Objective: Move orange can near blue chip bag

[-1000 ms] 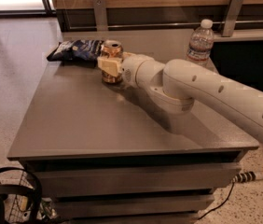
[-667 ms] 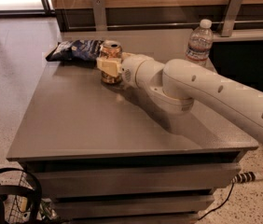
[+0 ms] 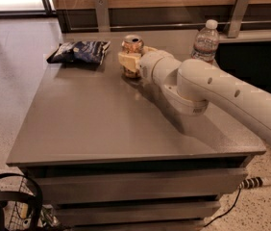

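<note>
Next, I release the orange can on the grey table (image 3: 118, 66) against the blue chip bag's end facing the bottle.
The orange can (image 3: 132, 46), orange-gold with a silver top, is upright at the far middle of the grey table (image 3: 102, 124). My gripper (image 3: 134, 61) reaches in from the right, its pale fingers (image 3: 126, 61) closed around the can's body. The can's base is at or just above the tabletop. The blue chip bag (image 3: 80, 51) lies flat at the table's far left, a short gap left of the can. The white arm (image 3: 207, 88) crosses the right half of the table.
A clear plastic water bottle (image 3: 205, 41) stands at the far right of the table, behind the arm. A wood-panelled wall with metal brackets (image 3: 101, 11) runs behind the table. A wire basket (image 3: 15, 211) and a power strip (image 3: 260, 182) are on the floor.
The gripper and the can have shifted a little to the right, away from the bag's right end. The bag and the bottle have not moved.
</note>
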Controlling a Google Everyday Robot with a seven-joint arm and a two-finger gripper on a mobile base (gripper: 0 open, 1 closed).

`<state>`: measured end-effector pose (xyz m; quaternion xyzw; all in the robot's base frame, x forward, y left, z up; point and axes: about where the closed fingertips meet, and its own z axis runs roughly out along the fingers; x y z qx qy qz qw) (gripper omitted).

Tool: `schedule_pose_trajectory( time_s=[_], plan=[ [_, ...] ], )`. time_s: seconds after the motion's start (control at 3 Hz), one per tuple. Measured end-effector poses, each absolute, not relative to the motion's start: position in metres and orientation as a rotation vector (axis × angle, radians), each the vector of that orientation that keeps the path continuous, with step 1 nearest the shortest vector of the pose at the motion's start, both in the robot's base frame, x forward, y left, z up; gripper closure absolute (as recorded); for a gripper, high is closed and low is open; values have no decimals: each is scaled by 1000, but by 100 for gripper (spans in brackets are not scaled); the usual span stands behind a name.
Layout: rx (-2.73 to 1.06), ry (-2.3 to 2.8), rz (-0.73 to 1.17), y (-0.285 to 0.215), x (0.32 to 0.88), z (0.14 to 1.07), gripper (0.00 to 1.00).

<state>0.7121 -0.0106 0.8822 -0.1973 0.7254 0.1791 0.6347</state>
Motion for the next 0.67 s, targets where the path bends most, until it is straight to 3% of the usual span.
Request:
schedule_pose_trajectory(
  time_s=[0.67],
  plan=[
    [-467, 1591, 332, -29, 742, 901, 100]
  ],
)
